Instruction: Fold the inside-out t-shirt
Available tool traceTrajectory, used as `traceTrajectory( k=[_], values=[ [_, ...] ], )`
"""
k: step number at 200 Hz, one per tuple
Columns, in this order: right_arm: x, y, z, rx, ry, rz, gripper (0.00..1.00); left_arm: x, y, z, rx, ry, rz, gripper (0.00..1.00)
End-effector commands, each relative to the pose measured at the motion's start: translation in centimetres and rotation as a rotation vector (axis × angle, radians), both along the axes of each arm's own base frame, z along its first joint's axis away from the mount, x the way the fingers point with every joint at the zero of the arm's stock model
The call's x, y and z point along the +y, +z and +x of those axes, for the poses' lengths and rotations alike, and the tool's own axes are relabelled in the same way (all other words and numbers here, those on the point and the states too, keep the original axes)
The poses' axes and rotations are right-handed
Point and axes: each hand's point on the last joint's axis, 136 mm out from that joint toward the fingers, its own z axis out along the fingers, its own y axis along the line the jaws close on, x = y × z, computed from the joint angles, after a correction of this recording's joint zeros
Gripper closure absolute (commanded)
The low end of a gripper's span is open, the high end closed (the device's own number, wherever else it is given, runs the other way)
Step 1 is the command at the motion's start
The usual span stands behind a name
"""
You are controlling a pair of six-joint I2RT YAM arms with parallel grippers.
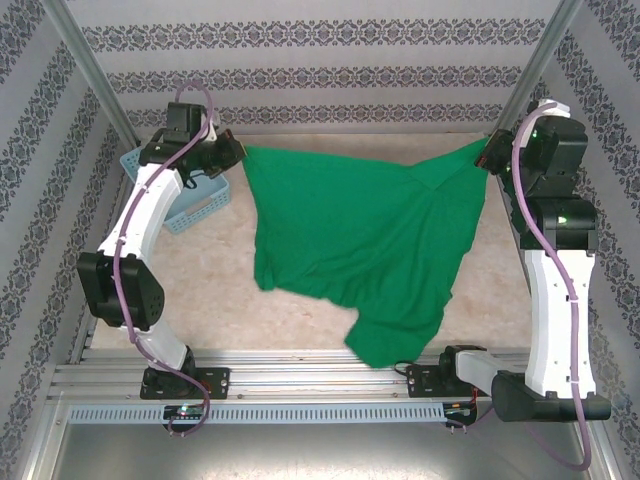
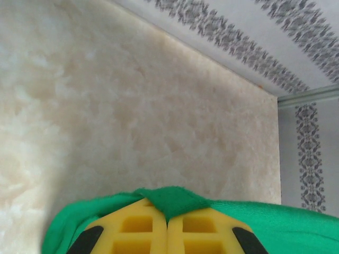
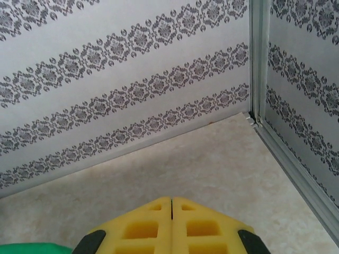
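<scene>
Next, my left gripper lets go of the green t-shirt's corner on the beige tabletop (image 1: pixel 243 303) between the basket and the metal rail. The shirt now hangs over both the far and the near half of the table.
The inside-out t-shirt (image 1: pixel 360 240) is plain bright green and hangs spread between both grippers over the table. Its lowest corner droops to the near edge. My left gripper (image 1: pixel 238 152) is shut on the shirt's upper left corner. In the left wrist view a fold of green cloth (image 2: pixel 172 200) sticks out from the tips of the closed gripper (image 2: pixel 168 209). My right gripper (image 1: pixel 490 152) is shut on the upper right corner. In the right wrist view no green shows between this gripper's yellow fingers (image 3: pixel 143 230), and a bit of shirt (image 3: pixel 32 247) shows at bottom left.
A light blue lattice basket (image 1: pixel 190 208) stands at the far left, under the left arm. The beige tabletop (image 1: pixel 215 270) is walled by patterned panels at the back and sides, with metal posts (image 3: pixel 258 58) in the corners. A metal rail (image 1: pixel 300 375) runs along the near edge.
</scene>
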Motion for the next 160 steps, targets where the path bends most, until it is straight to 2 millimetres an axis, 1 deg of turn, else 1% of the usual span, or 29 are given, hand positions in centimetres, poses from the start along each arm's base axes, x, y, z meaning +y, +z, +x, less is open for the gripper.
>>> traceTrajectory(
  k=[1,13,17,20,30,39,45,61,74,86,92,98,102,104,110,112,113,114,119,120,122,124,126,128,130,132,141,158,160],
  values=[
    [-0.9,7.1,-0.1,-0.203,-0.043,-0.023,1.0,1.6,7.5,1.5,-0.184,0.049,0.059,1.0],
    [-1.1,10.0,0.2,-0.255,-0.049,-0.026,1.0,2.6,11.7,2.5,-0.258,0.079,0.085,1.0],
    [-1.0,11.6,0.1,-0.289,-0.045,-0.027,1.0,2.8,13.2,2.8,-0.283,0.086,0.088,1.0],
    [-1.0,12.1,0.3,-0.298,-0.042,-0.027,1.0,2.9,14.5,3.0,-0.311,0.088,0.089,1.0],
    [-0.9,15.3,0.2,-0.371,-0.035,-0.033,1.0,3.6,18.2,3.4,-0.39,0.105,0.089,1.0],
    [-1.0,17.2,0.5,-0.412,-0.039,-0.043,1.0,4.3,21.5,3.6,-0.481,0.129,0.071,1.0],
    [-1.0,18.3,0.6,-0.436,-0.041,-0.051,1.0,4.8,23.2,3.7,-0.534,0.137,0.044,1.0],
    [-0.7,19.8,1.1,-0.468,-0.019,-0.069,1.0,6.2,26.2,3.7,-0.629,0.131,-0.054,1.0],
    [0.0,19.8,1.2,-0.466,0.02,-0.066,1.0,6.4,26.7,3.3,-0.646,0.1,-0.08,1.0],
    [0.8,18.5,1.4,-0.44,0.067,-0.048,1.0,5.6,25.3,2.9,-0.605,0.055,-0.064,1.0],
    [1.2,17.4,1.5,-0.42,0.092,-0.033,1.0,5.1,24.3,2.6,-0.576,0.032,-0.059,1.0],
    [1.5,15.7,1.8,-0.395,0.11,-0.014,1.0,4.6,22.4,2.6,-0.524,0.011,-0.058,1.0],
    [1.8,15.2,1.6,-0.392,0.123,-0.002,1.0,4.3,21.2,2.5,-0.494,0.002,-0.058,1.0],
    [1.9,14.0,2.0,-0.368,0.128,0.01,1.0,4.2,20.6,2.3,-0.478,-0.003,-0.058,1.0],
    [2.3,12.3,1.8,-0.346,0.149,0.038,1.0,3.7,18.7,2.0,-0.449,-0.015,-0.063,1.0],
    [2.5,11.4,1.9,-0.33,0.158,0.049,1.0,3.6,17.9,1.8,-0.437,-0.018,-0.066,1.0],
    [2.6,11.0,1.9,-0.324,0.163,0.054,1.0,3.6,18.2,1.6,-0.449,-0.017,-0.068,1.0],
    [2.7,10.6,1.9,-0.318,0.167,0.06,1.0,3.6,17.5,1.6,-0.439,-0.017,-0.07,1.0],
    [3.1,8.7,1.9,-0.288,0.186,0.086,1.0,3.4,16.1,0.9,-0.434,-0.017,-0.086,1.0],
    [3.2,8.7,1.7,-0.292,0.191,0.088,1.0,3.3,16.0,0.8,-0.436,-0.016,-0.089,1.0],
    [3.4,7.5,1.8,-0.271,0.2,0.101,1.0,3.3,15.0,0.7,-0.431,-0.013,-0.096,1.0],
    [3.5,6.6,1.9,-0.253,0.205,0.114,1.0,3.3,14.7,0.3,-0.436,-0.011,-0.103,1.0],
    [3.7,6.1,1.7,-0.248,0.212,0.122,1.0,3.3,13.8,0.1,-0.43,-0.007,-0.112,1.0],
    [3.8,5.0,1.7,-0.225,0.214,0.135,1.0,3.2,13.5,-0.4,-0.435,-0.005,-0.117,1.0],
    [4.0,4.4,1.5,-0.214,0.22,0.146,1.0,3.3,12.6,-0.5,-0.426,0.0,-0.122,1.0],
    [4.0,3.2,1.5,-0.191,0.222,0.156,1.0,3.2,12.2,-1.0,-0.427,0.002,-0.128,1.0],
    [4.6,-1.1,1.1,-0.103,0.235,0.208,1.0,3.0,8.8,-2.5,-0.385,0.013,-0.16,1.0],
    [5.6,-8.4,-0.5,0.054,0.258,0.291,1.0,1.2,2.5,-5.5,-0.284,-0.016,-0.206,1.0],
    [5.7,-8.6,-0.7,0.059,0.26,0.295,1.0,0.9,1.9,-5.9,-0.273,-0.022,-0.208,1.0]
  ],
)
